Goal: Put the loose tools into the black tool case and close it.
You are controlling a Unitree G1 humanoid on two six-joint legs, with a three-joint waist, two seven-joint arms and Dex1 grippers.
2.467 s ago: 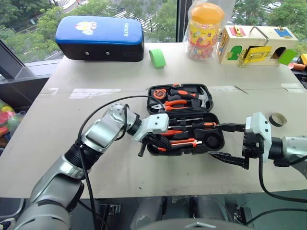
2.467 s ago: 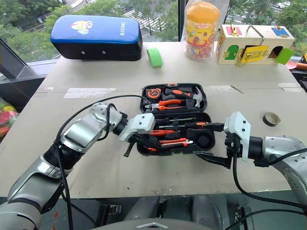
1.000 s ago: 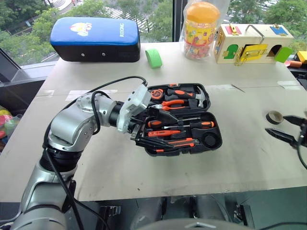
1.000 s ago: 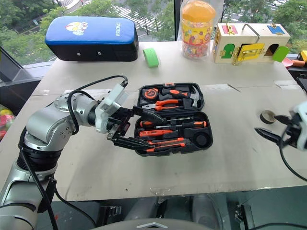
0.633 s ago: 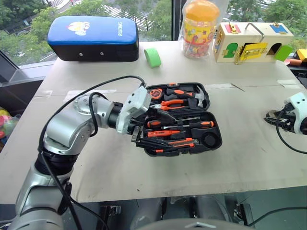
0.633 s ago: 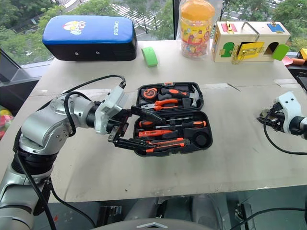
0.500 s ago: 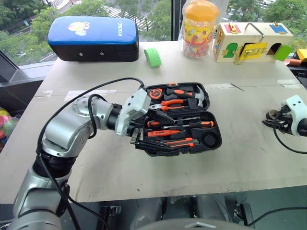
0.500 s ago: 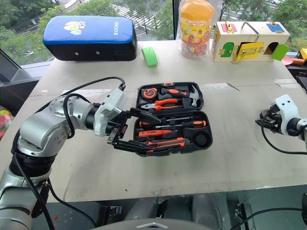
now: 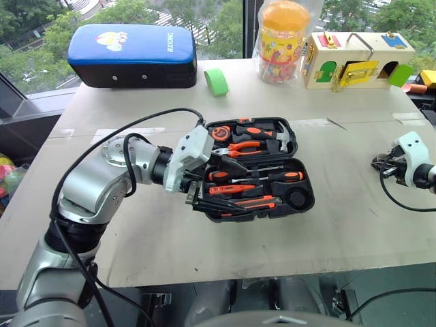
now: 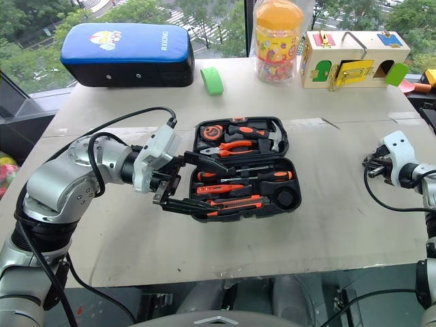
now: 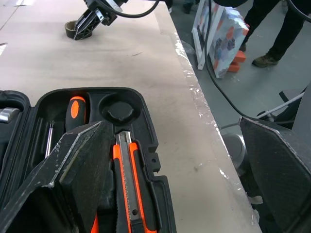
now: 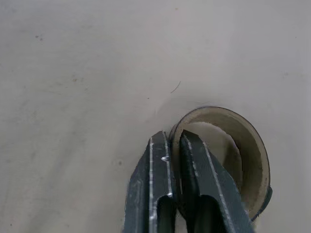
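My right gripper is going to release the small black tape roll in the empty round hollow of the black tool case (image 9: 298, 198).
The black tool case (image 9: 308, 202) lies open in the middle of the table. A utility knife (image 11: 127, 174) and orange-handled screwdrivers (image 9: 286, 177) rest in its near half, beside an empty round recess (image 9: 298, 197). My left gripper (image 9: 238, 193) hangs open over the case's left end, nothing between its fingers. At the table's far right, my right gripper (image 12: 172, 138) is shut on the wall of the small black tape roll (image 12: 243, 141), one finger inside the ring and one outside. The roll rests on the table.
A blue-topped padded case (image 9: 133, 54), a green tape roll (image 9: 219, 82), an orange-lidded jar (image 9: 285, 41) and a wooden toy box (image 9: 357, 61) line the far edge. A person's legs (image 11: 277, 34) stand beyond the table's right edge (image 11: 194, 102).
My right gripper has moved forward and down onto the tape roll and shut on its wall. The left gripper has stayed open by the case.
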